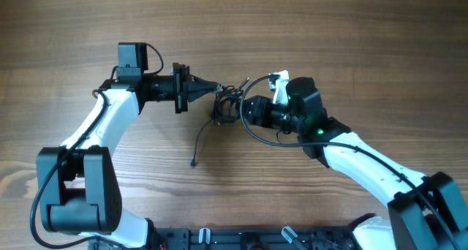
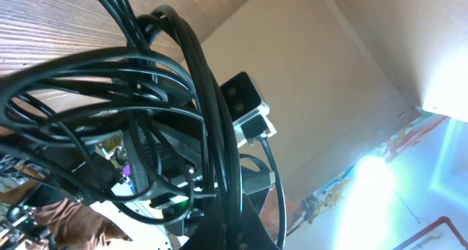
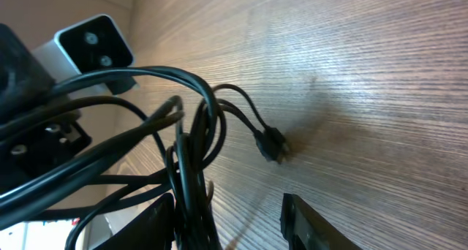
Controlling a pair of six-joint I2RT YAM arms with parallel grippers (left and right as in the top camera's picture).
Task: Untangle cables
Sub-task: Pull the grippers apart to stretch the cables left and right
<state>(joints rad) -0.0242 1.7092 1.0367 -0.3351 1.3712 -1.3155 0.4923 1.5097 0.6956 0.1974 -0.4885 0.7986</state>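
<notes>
The cables' end in my left gripper should be let go on the wood (image 1: pixel 159 82) under that gripper's own black body.
The cables (image 1: pixel 227 102) are a knot of thin black cords, lifted between my two grippers at mid table. One loose end trails down to a tip (image 1: pixel 194 162). My left gripper (image 1: pixel 216 88) is shut on strands of the knot; in the left wrist view the cables (image 2: pixel 146 96) fill the frame and run into the closed jaws (image 2: pixel 235 232). My right gripper (image 1: pixel 238 110) is open. In the right wrist view a bundle of cables (image 3: pixel 191 169) lies against its left finger, with a wide gap (image 3: pixel 230 206) to the other finger. A small plug (image 3: pixel 272 144) hangs just above the wood.
A cable loop (image 1: pixel 256 135) curves below the right gripper. The wooden table (image 1: pixel 365 52) stretches all round. The right wrist camera (image 2: pixel 245 96) shows close behind the knot, and the left wrist camera (image 3: pixel 91 42) faces it.
</notes>
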